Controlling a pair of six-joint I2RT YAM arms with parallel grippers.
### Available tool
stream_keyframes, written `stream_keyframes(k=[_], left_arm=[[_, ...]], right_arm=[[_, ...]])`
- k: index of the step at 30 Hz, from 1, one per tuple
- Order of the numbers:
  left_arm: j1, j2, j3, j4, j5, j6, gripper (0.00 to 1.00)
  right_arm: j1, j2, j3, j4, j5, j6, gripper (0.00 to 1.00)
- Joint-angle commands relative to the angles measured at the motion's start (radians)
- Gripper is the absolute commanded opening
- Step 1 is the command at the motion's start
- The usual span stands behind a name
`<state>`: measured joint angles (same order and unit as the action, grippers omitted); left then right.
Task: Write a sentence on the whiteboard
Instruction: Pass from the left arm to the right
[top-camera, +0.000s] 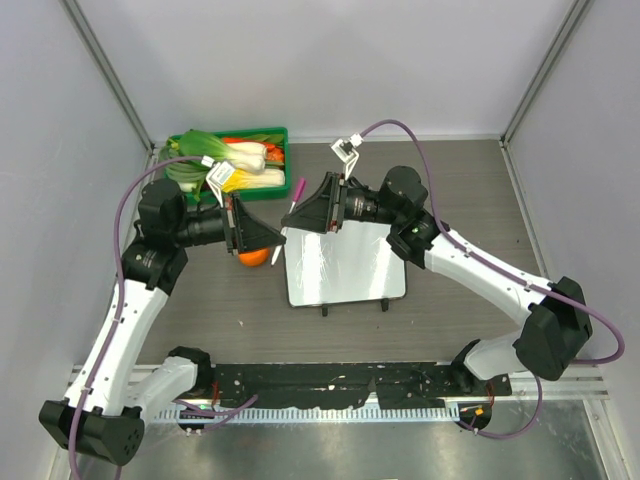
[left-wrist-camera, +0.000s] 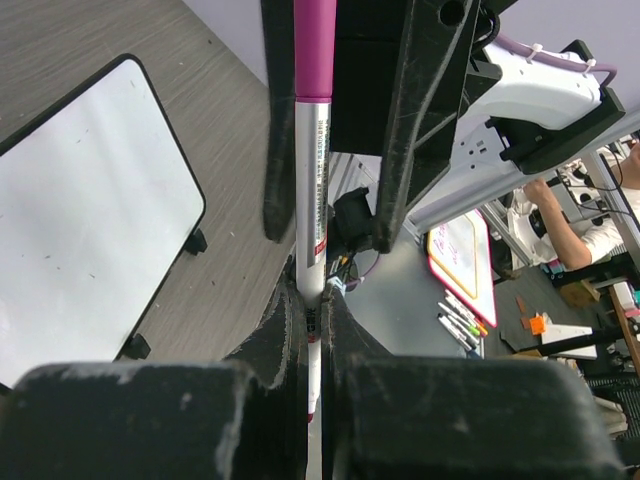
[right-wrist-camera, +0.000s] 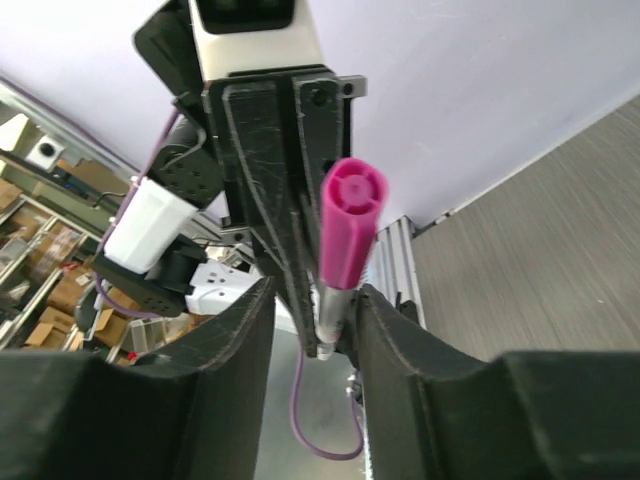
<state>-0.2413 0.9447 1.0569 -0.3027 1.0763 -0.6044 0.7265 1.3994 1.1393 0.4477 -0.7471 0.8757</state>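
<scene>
Next, my left gripper takes the marker near its red tip (left-wrist-camera: 311, 415) while my right gripper holds it, as my left gripper covers the middle of the marker's body.
The whiteboard (top-camera: 345, 268) lies flat on the table, its white face blank; no sentence shows on it. In the left wrist view the whiteboard (left-wrist-camera: 85, 215) is at the left. My left gripper (top-camera: 272, 238) is shut on the white barrel of a marker (top-camera: 290, 215) with a magenta cap, held just left of the board's top corner. The barrel (left-wrist-camera: 311, 200) runs up from my left gripper (left-wrist-camera: 312, 300). My right gripper (top-camera: 300, 208) faces it, fingers either side of the white barrel below the magenta cap (right-wrist-camera: 350, 225). A gap shows between the cap and one side of my right gripper (right-wrist-camera: 315, 300).
A green tray (top-camera: 280, 135) with leafy vegetables sits at the back left. An orange object (top-camera: 252, 258) lies under the left gripper. Grey walls close in the table. Beyond the near edge a pink-framed board (left-wrist-camera: 465, 260) and loose markers (left-wrist-camera: 460, 320) lie on a bench.
</scene>
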Motion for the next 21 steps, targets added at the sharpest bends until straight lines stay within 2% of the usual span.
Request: stream_keyframes(k=[1, 3, 7, 10, 11, 14, 15, 18, 19, 21], left_arm=[[-0.004, -0.029, -0.009, 0.037, -0.01, -0.006, 0.0], [-0.004, -0.034, -0.012, 0.037, -0.009, -0.005, 0.0], [-0.007, -0.029, -0.038, 0.046, -0.01, -0.008, 0.0], [-0.013, -0.027, -0.051, 0.051, -0.01, -0.009, 0.0], [-0.012, -0.027, -0.055, 0.054, -0.012, -0.009, 0.0], [-0.012, -0.034, -0.055, 0.04, -0.025, 0.002, 0.02], [-0.012, -0.035, -0.055, 0.039, -0.03, 0.003, 0.1], [-0.013, -0.04, -0.049, 0.046, -0.064, -0.011, 0.61], [-0.012, -0.041, -0.044, 0.056, -0.07, -0.02, 0.71], [-0.012, -0.046, -0.044, 0.073, -0.085, -0.031, 0.84]], right_arm=[[0.008, -0.019, 0.03, 0.1, -0.044, 0.029, 0.41], [0.007, -0.033, 0.014, 0.073, -0.026, 0.017, 0.41], [0.007, -0.025, 0.013, 0.131, -0.021, 0.051, 0.41], [0.008, -0.004, 0.039, 0.129, -0.027, 0.057, 0.16], [0.007, 0.0, 0.04, 0.126, -0.032, 0.057, 0.02], [0.008, -0.007, 0.05, 0.073, -0.012, 0.025, 0.01], [0.008, -0.011, 0.05, 0.059, 0.008, 0.016, 0.01], [0.007, -0.052, 0.04, -0.053, 0.092, -0.05, 0.01], [0.005, -0.069, 0.027, -0.075, 0.153, -0.063, 0.01], [0.004, -0.111, -0.004, -0.09, 0.221, -0.07, 0.01]])
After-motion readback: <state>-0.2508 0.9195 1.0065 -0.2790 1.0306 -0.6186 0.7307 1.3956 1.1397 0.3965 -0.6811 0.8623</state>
